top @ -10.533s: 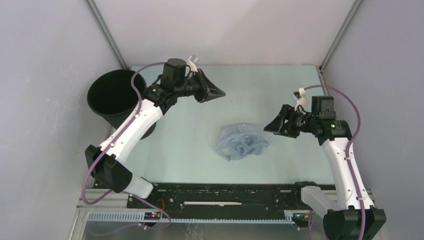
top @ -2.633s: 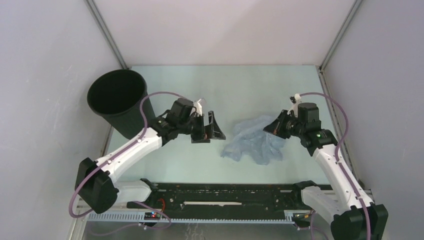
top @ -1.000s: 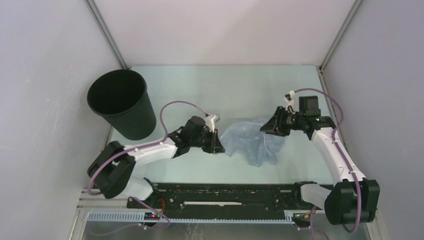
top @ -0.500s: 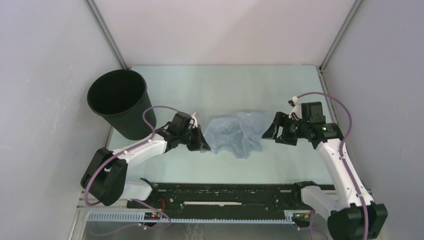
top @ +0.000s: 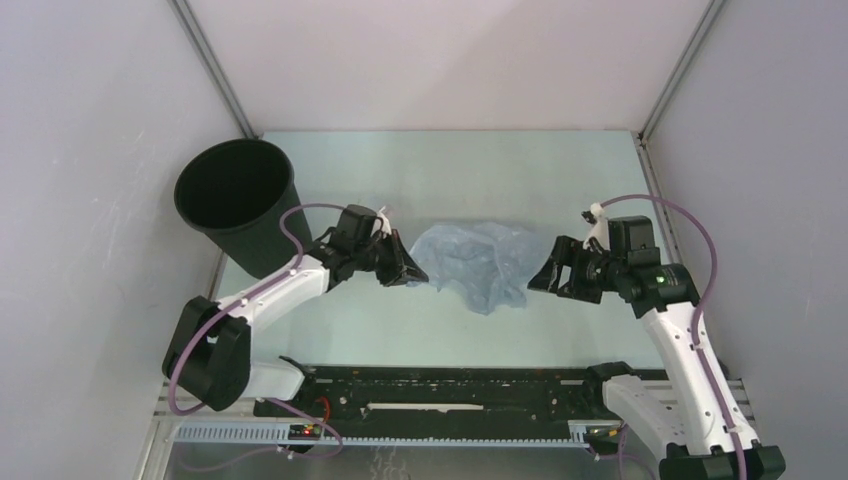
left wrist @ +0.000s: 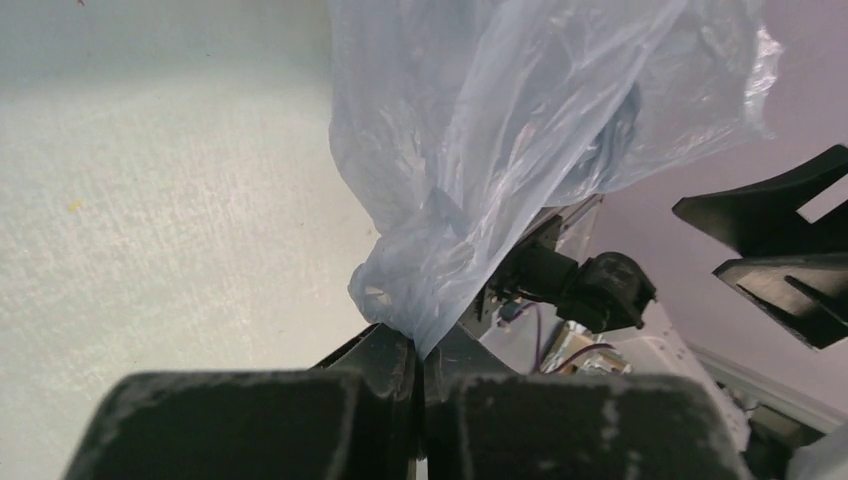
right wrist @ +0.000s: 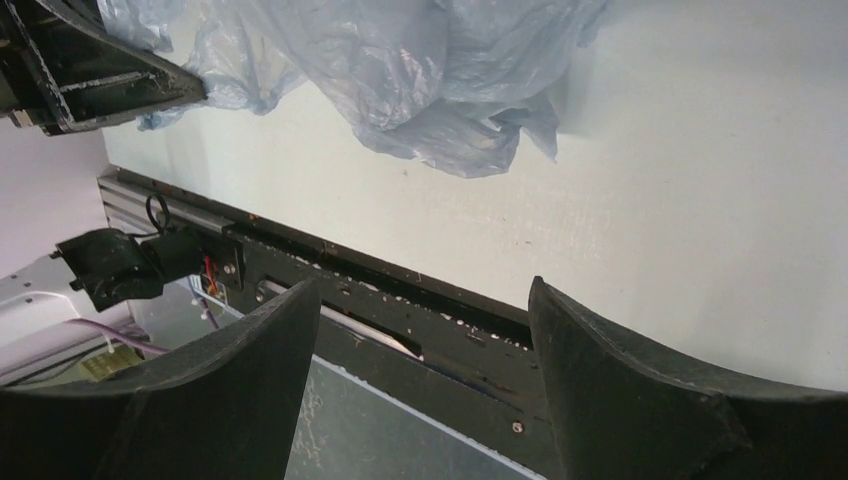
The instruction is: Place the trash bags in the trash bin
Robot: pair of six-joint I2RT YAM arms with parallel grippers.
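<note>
The trash bag is hanging crumpled from my left gripper alone, so next my right gripper grabs the bag's free lower edge (top: 492, 305) and spreads the bag wide.
The trash bag (top: 477, 262) is a wrinkly pale grey-blue film bag hanging over the middle of the table. My left gripper (top: 412, 277) is shut on its left corner; in the left wrist view the bag (left wrist: 500, 140) rises from the closed left gripper (left wrist: 420, 345). The bag also shows in the right wrist view (right wrist: 400, 70). My right gripper (top: 545, 279) is open and empty, just right of the bag; it also shows in the right wrist view (right wrist: 420, 300). The round black trash bin (top: 240, 205) stands upright at the far left, left of my left arm.
The black rail (top: 450, 395) with both arm bases runs along the table's near edge. Grey walls close in the left, back and right. The pale table surface (top: 450, 170) lies bare behind the bag.
My left gripper has closed on the bag's left corner and drawn it left and up. My right gripper let the bag go, opened and pulled back to the right.
</note>
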